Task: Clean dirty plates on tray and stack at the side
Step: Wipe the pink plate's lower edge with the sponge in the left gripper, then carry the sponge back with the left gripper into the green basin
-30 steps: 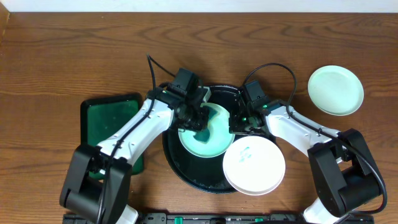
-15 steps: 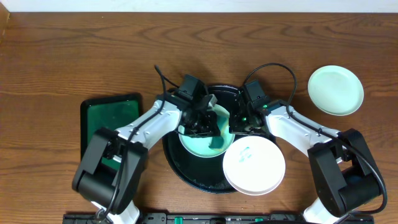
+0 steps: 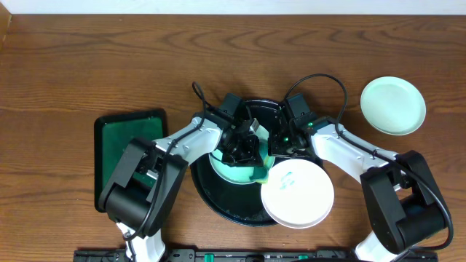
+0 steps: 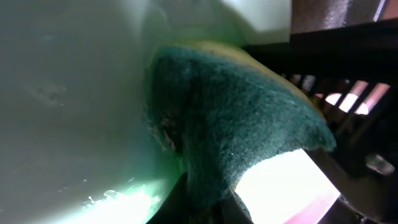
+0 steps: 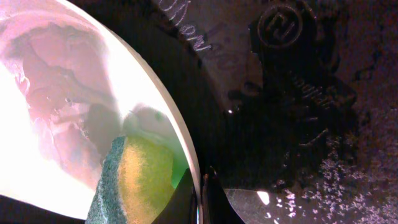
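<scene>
The green-and-yellow sponge will go down from my left gripper in the near half of the rectangular dark green tray [image 3: 138,172].
A pale mint-green plate [image 3: 227,172] lies tilted on the black tray [image 3: 218,205]. My right gripper [image 3: 271,150] is shut on this plate's right rim [image 5: 186,143], with the rim between its fingertips [image 5: 200,194]. My left gripper [image 3: 244,149] is shut on a green-and-yellow sponge [image 4: 236,124] and presses it on the plate's wet inside [image 4: 74,93]. The sponge also shows in the right wrist view [image 5: 134,177]. A white plate [image 3: 297,193] with faint green smears rests over the tray's lower right rim. A second mint plate [image 3: 393,106] lies on the table at the far right.
A smaller rectangular dark green tray [image 3: 124,145] lies left of the black tray, partly under my left arm. The black tray's wet floor [image 5: 298,93] fills the right part of the right wrist view. Both arms cross over the tray's upper half.
My left gripper has slid the sponge to the right across the mint plate, toward the right gripper. The right gripper and the other plates have not moved.
</scene>
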`<state>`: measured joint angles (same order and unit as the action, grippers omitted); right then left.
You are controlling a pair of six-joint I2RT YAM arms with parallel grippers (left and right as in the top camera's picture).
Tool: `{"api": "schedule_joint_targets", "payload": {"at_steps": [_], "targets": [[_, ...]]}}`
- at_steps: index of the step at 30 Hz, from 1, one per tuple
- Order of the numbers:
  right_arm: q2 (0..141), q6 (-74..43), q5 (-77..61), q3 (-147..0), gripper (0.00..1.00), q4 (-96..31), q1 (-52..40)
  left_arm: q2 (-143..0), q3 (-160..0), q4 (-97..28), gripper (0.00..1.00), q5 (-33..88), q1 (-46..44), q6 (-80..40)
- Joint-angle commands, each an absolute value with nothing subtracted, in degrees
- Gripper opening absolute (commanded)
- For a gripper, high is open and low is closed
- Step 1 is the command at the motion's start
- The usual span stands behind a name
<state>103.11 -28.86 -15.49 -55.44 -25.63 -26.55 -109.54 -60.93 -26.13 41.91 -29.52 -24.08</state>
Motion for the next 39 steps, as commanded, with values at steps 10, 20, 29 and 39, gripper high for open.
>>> {"api": "schedule_joint_targets", "payload": {"at_steps": [10, 20, 29, 39], "targets": [[105.4, -28.4, -12.3, -53.8, 0.01, -27.6, -26.2, -112.9, -60.1, -32.4, 0.07, 18.2, -20.9, -26.0], [105.4, -28.4, -12.3, -53.8, 0.01, -27.5, -26.2, -111.7, -60.7, -37.5, 0.07, -2.1, -17.3, -25.2], [105.4, -28.1, -12.3, -53.8, 0.01, -27.5, -26.2, -108.0, -62.2, -37.5, 0.07, -13.1, -17.5, -20.0], [105.4, -28.2, -12.3, -53.8, 0.01, -27.5, -26.2, -96.4, -62.5, -39.8, 0.07, -9.1, -20.7, -19.3]]}}
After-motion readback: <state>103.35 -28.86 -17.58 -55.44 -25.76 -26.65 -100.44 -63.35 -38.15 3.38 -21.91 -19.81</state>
